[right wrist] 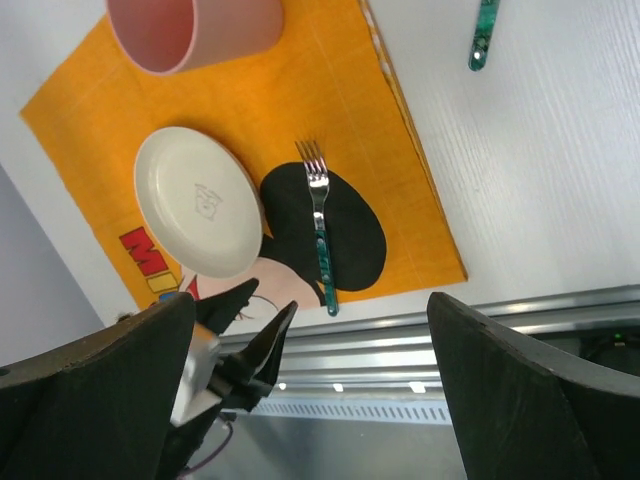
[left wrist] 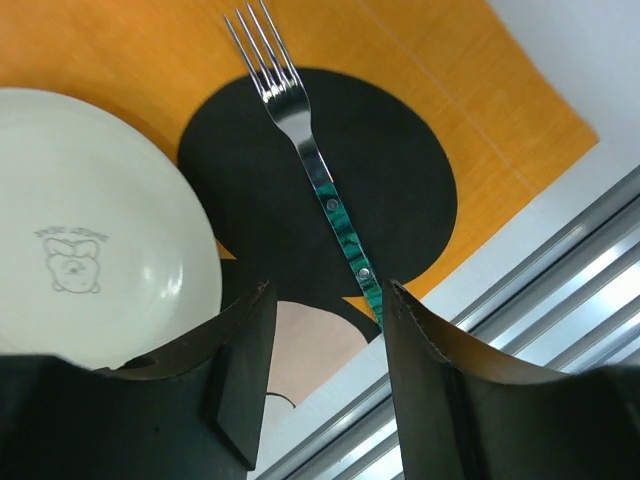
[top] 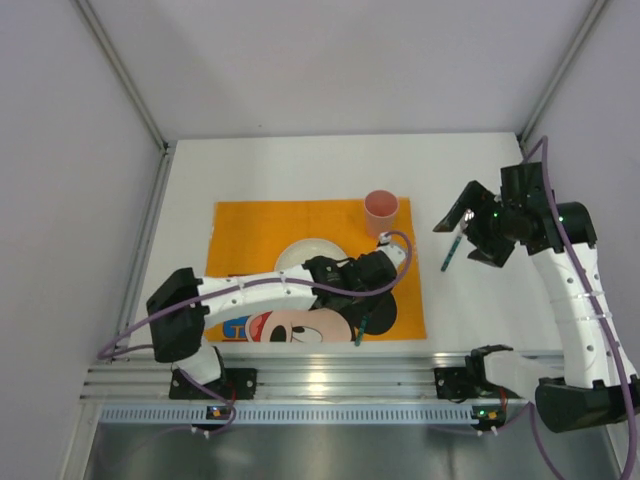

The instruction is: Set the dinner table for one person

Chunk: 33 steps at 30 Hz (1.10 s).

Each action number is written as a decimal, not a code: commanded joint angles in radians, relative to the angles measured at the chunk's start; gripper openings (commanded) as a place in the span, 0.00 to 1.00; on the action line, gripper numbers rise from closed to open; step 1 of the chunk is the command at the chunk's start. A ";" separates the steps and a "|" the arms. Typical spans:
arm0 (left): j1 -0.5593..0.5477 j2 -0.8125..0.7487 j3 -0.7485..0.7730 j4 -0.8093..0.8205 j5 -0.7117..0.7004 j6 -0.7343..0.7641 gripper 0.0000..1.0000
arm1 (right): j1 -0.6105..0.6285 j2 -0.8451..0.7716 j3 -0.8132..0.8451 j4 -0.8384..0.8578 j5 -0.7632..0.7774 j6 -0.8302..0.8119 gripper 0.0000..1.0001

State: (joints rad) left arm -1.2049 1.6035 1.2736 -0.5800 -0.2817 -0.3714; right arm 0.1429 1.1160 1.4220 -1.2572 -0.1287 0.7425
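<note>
Next, my left gripper will go to the middle of the fork's green handle [top: 363, 325] [left wrist: 357, 259], on the placemat's black ear, and close there.
The white dinner table [top: 300, 170] carries an orange Mickey placemat [top: 250, 235] with a white plate [top: 300, 255] and a pink cup [top: 381, 210] on it. A green-handled fork [left wrist: 310, 170] lies on the mat's black ear, right of the plate [left wrist: 90, 230]. My left gripper [left wrist: 325, 300] is open and empty, just above the fork's handle end; it also shows in the top view [top: 365, 300]. My right gripper [top: 468, 238] is open and empty, held high over the table right of the mat. A second green-handled utensil [top: 449, 256] lies on bare table below it.
The aluminium rail [top: 320, 380] runs along the table's near edge, close to the fork's handle. Grey walls enclose the table on the left, back and right. The right wrist view shows the cup [right wrist: 190, 30], plate [right wrist: 200, 200], fork [right wrist: 320, 230] and the second utensil's handle tip [right wrist: 485, 35].
</note>
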 commanded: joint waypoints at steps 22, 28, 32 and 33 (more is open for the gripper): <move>0.013 0.329 0.032 0.132 0.145 0.020 0.37 | -0.003 -0.130 -0.100 -0.013 0.021 -0.032 1.00; 0.027 0.337 0.027 0.147 0.161 0.002 0.29 | -0.003 -0.110 -0.087 -0.018 0.020 -0.049 1.00; 0.030 0.328 0.029 0.140 0.168 -0.011 0.03 | -0.005 -0.097 -0.086 -0.016 0.021 -0.057 1.00; 0.030 0.322 0.039 0.135 0.164 -0.014 0.00 | -0.005 -0.093 -0.084 -0.018 0.024 -0.057 1.00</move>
State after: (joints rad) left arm -1.1805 1.9236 1.2812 -0.4713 -0.1230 -0.3717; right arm 0.1417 1.0176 1.3155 -1.2686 -0.1200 0.7067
